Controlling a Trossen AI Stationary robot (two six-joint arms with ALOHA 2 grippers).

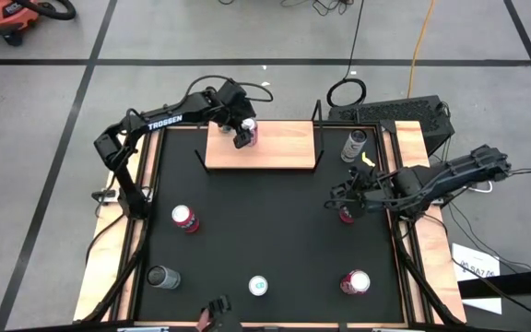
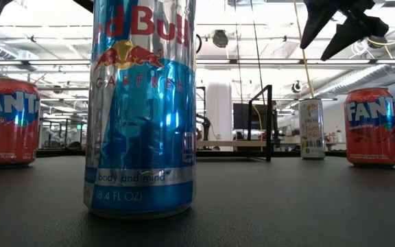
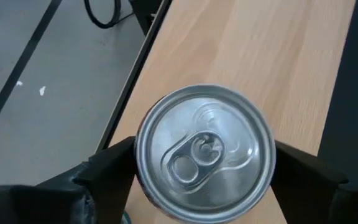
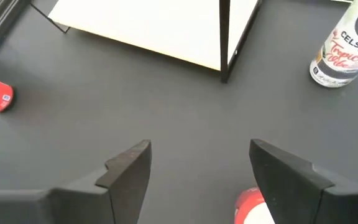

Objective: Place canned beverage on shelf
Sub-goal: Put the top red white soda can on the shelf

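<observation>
The silver-topped can sits short of the shelf's back edge, so next my left gripper opens, closes around the can's top (image 3: 205,153) and pushes it farther back.
A silver-topped can (image 3: 204,152) stands upright over the left part of the light-wood shelf (image 1: 279,148), between the fingers of my left gripper (image 1: 244,136). My left gripper (image 3: 204,180) is shut on this can. My right gripper (image 1: 344,196) is open and empty. It hovers over the black table near the right edge, just above a red Fanta can (image 1: 347,216). In the right wrist view the gripper (image 4: 197,165) shows this can's red rim (image 4: 253,205) below its fingers. The shelf's board and black bracket also show in the right wrist view (image 4: 148,25). My left gripper pinches the can's side wall (image 3: 143,171) just below the top rim between its two fingers (image 3: 114,168), one on each side. The fingers come from above, pointing down. The can is upright over the shelf board; whether its base rests on the board is hidden.
On the black table stand a Celsius can (image 1: 354,145) right of the shelf, a Fanta can (image 1: 184,219) at the left, a dark can (image 1: 163,277), a Red Bull can (image 1: 259,286) and another Fanta can (image 1: 355,282) near the front. The shelf's right part is bare.
</observation>
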